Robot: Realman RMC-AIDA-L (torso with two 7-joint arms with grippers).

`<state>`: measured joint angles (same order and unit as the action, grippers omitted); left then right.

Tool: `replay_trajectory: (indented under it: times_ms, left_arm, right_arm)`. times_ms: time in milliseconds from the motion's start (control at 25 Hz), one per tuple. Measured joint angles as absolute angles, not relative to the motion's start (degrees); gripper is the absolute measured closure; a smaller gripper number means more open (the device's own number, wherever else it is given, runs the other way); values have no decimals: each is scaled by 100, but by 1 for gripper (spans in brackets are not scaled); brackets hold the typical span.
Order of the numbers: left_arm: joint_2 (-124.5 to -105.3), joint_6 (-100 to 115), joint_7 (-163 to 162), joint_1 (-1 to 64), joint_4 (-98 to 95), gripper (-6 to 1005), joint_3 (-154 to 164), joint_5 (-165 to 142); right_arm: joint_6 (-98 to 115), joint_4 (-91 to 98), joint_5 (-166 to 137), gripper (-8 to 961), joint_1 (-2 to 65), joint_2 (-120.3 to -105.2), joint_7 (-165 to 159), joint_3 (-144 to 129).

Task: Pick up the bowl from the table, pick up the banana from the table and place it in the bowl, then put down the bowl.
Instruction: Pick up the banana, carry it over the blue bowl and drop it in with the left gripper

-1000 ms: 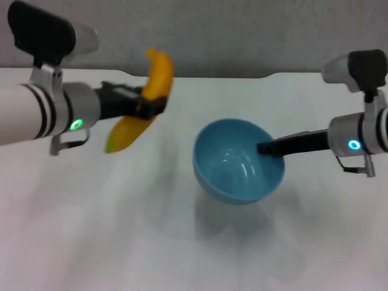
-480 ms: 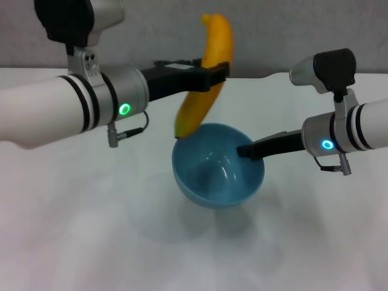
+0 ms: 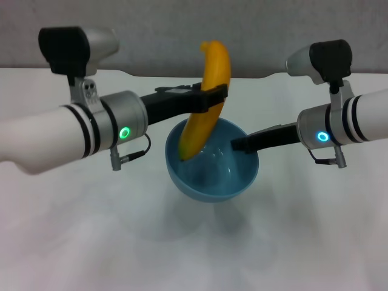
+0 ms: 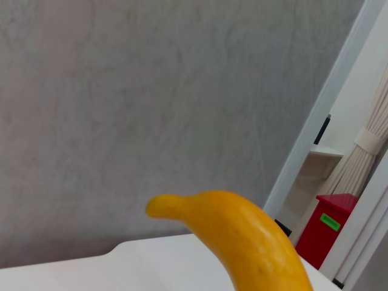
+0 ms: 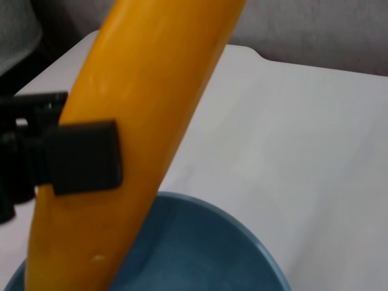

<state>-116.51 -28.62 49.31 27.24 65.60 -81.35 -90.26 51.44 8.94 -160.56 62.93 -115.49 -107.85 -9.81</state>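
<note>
Next, my left gripper lets go of the banana inside the light-blue bowl (image 3: 220, 170), with the banana's upper part leaning over the bowl's far rim.
My left gripper (image 3: 212, 99) is shut on the yellow-orange banana (image 3: 207, 100) and holds it nearly upright. The banana's lower tip dips inside the light-blue bowl (image 3: 212, 176). My right gripper (image 3: 240, 143) is shut on the bowl's right rim and holds the bowl above the white table (image 3: 73, 236). In the right wrist view the banana (image 5: 145, 121) crosses in front, with a black finger (image 5: 85, 156) of the left gripper pressed on it above the bowl's rim (image 5: 242, 233). The left wrist view shows the banana's upper end (image 4: 242, 236).
A grey wall (image 3: 254, 30) runs behind the table's far edge, which has a shallow notch (image 3: 267, 75). In the left wrist view a red bin (image 4: 330, 227) stands off to the side beyond the table.
My left arm has swung right and carried the banana over the bowl. My right arm has shifted the bowl to the left under it.
</note>
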Motion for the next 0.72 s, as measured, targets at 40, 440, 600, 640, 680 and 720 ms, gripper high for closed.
replay_trajectory:
  times_ms: [40,440,600,640,680,720]
  left_arm:
    - [-11651,-2859,5193,2705,6472,479,-8132,-8823]
    - [-11655,-2924,6279,2547,6244,479,-7990,-7849]
    - [-11654,-2925,6459,2580,6191,479,-7825,-7836]
    - [-11654,-2931,6490,2592,6187,479,-7787,-7834]
    - [-11654,-2929,6518,2601,6184,476,-7765,-7834]
    - [-11654,-2934,6535,2606,6183,473,-7747,-7832]
  right_arm:
    - [5162,910,-16056,872,6293,-11548,-10802,-981]
    - [5259,1197,-16058,868,6228,-11540,-10980,-1003]
    - [5283,1212,-16058,866,6228,-11539,-11000,-1004]
    - [5285,1212,-16058,865,6232,-11539,-11002,-1004]
    - [5286,1213,-16058,865,6234,-11540,-11004,-1003]
    - [5290,1213,-16058,864,6243,-11540,-11015,-1003]
